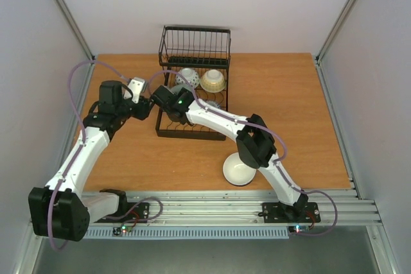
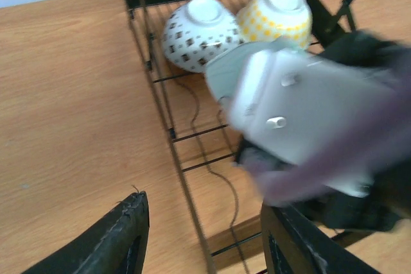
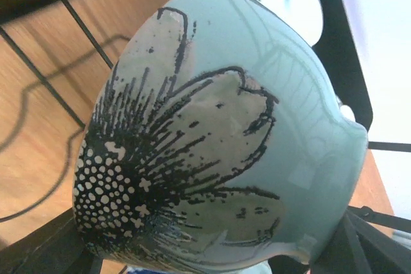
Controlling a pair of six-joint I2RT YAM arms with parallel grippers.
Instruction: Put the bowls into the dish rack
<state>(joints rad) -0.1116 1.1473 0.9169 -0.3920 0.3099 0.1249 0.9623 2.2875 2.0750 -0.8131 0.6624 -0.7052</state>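
Observation:
The robot's right gripper will release the celadon green bowl on the rack's wires (image 1: 180, 91) just in front of the patterned white bowl.
The black wire dish rack (image 1: 194, 30) stands at the back middle. A patterned white bowl (image 1: 187, 77) and a cream-yellow bowl (image 1: 212, 80) lie upside down in it; both show in the left wrist view, the patterned one (image 2: 196, 33) left of the yellow one (image 2: 276, 14). My right gripper (image 1: 170, 99) is over the rack's left side, shut on a celadon green bowl with a black flower (image 3: 212, 139). A plain white bowl (image 1: 239, 171) sits on the table near the front. My left gripper (image 2: 205, 242) is open and empty, in the air just left of the rack (image 2: 170, 129).
Grey walls close in the orange table (image 1: 289, 107) on both sides. The right arm (image 1: 253, 142) crosses from the front right to the rack, its wrist blurred close to the left camera (image 2: 302, 113). A further bowl (image 1: 215, 104) peeks out behind that arm.

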